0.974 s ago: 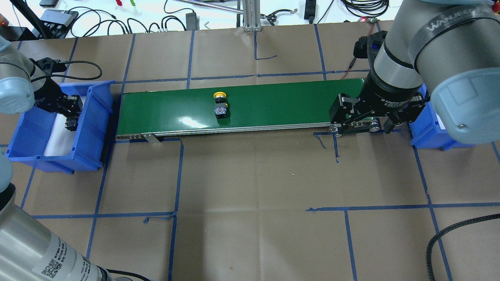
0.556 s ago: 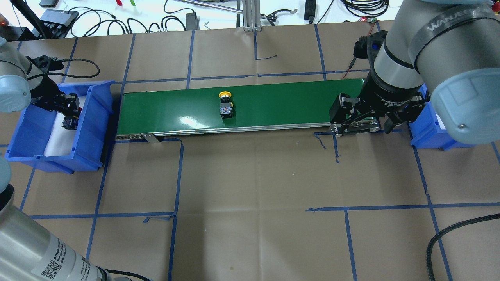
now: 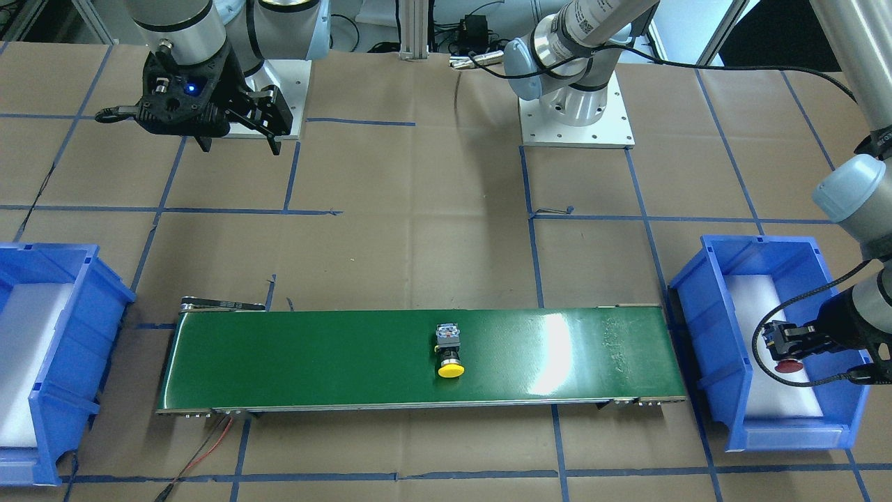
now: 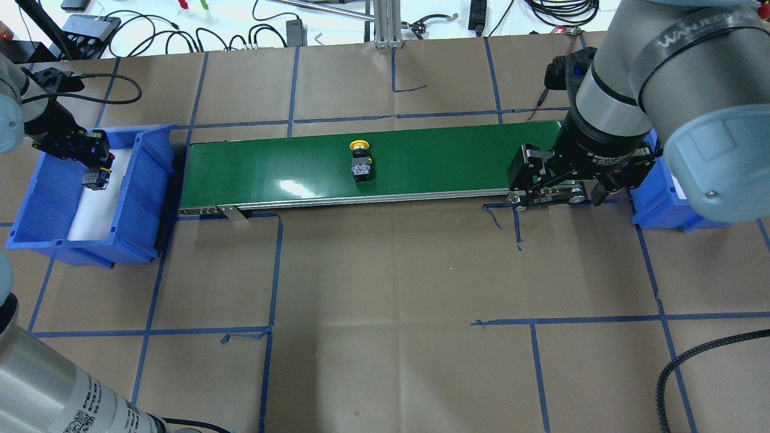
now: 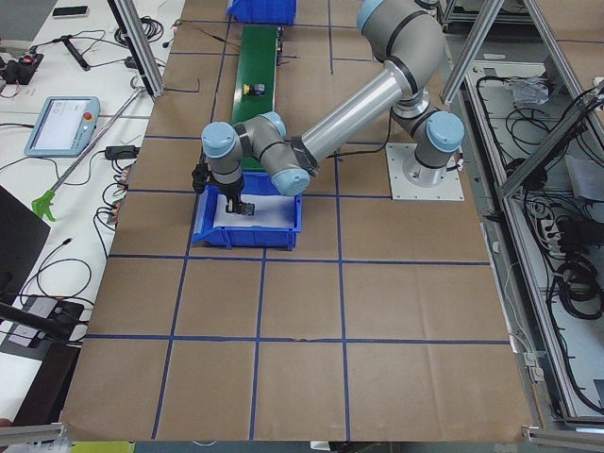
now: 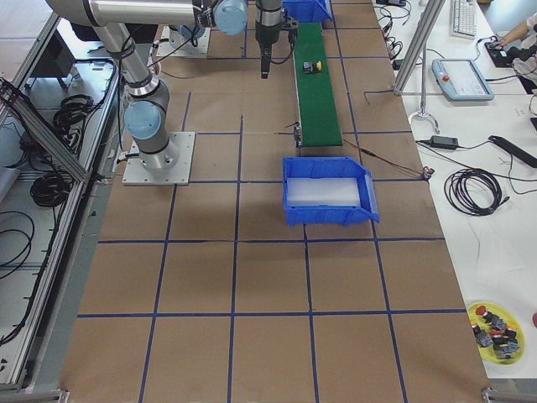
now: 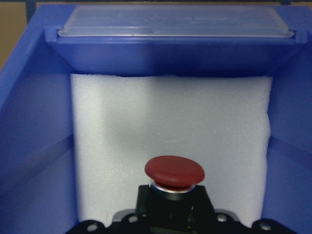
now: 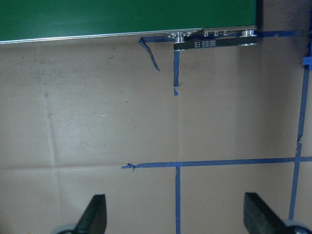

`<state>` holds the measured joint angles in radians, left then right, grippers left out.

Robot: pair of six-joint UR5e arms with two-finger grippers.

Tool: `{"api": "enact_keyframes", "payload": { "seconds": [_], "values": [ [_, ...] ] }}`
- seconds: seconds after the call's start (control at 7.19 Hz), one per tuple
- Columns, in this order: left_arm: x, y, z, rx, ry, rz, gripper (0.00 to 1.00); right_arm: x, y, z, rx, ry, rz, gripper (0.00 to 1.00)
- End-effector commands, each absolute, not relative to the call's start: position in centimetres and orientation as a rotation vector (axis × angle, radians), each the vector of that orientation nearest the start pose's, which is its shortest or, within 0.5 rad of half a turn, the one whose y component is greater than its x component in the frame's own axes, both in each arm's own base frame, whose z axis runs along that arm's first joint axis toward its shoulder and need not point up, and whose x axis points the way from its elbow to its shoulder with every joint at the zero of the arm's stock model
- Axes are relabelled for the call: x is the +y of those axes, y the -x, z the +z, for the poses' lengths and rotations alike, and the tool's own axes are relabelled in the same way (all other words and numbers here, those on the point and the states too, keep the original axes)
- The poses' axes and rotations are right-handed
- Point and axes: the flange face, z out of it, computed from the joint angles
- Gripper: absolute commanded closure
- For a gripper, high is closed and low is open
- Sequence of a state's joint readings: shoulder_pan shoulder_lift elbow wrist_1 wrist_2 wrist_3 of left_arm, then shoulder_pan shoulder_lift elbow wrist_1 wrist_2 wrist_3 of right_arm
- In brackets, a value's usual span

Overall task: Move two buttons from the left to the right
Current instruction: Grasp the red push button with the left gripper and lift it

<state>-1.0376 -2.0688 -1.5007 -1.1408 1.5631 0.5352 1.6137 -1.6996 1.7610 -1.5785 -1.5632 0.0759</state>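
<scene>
Next, I set the red button on the green conveyor belt's end (image 3: 649, 350), next to the blue bin that is now below my left gripper.
The yellow button (image 4: 360, 161) lies on its side on the green conveyor belt (image 4: 445, 159), near the middle; it also shows in the front view (image 3: 449, 354). My left gripper (image 4: 93, 171) is shut on the red button (image 7: 174, 171) and holds it over the white foam in the left blue bin (image 4: 147, 180). In the front view the red cap (image 3: 789, 365) hangs below that gripper (image 3: 784, 343). My right gripper (image 4: 556, 195) is open and empty, above the table at the belt's right end; its fingers (image 8: 95, 214) are spread wide over brown paper.
A second blue bin (image 4: 656, 210) with foam sits past the belt's right end, partly hidden by my right arm. Blue tape lines cross the brown paper. Cables lie beyond the table's far edge.
The yellow button has travelled to the right along the belt. My left gripper has risen a little over the bin with the red button. The right arm has not moved.
</scene>
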Motion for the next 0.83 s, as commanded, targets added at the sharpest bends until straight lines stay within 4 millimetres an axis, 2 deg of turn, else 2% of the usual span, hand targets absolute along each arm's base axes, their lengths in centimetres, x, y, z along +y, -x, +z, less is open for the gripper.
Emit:
{"api": "enact_keyframes", "payload": {
  "seconds": [0.0, 0.42, 0.7],
  "values": [
    [-63.5, -21.9, 32.0, 3.155, -0.005, 0.018, 1.00, -42.5, -15.2, 45.5, 3.136, -0.053, 0.085, 0.00],
    [-62.9, -21.3, 39.9, 3.168, 0.007, 0.059, 1.00, -42.5, -15.2, 45.5, 3.136, -0.053, 0.085, 0.00],
    [-63.7, -18.7, 41.0, 3.161, -0.014, 0.044, 1.00, -42.5, -15.2, 45.5, 3.136, -0.051, 0.085, 0.00]
  ]
}}
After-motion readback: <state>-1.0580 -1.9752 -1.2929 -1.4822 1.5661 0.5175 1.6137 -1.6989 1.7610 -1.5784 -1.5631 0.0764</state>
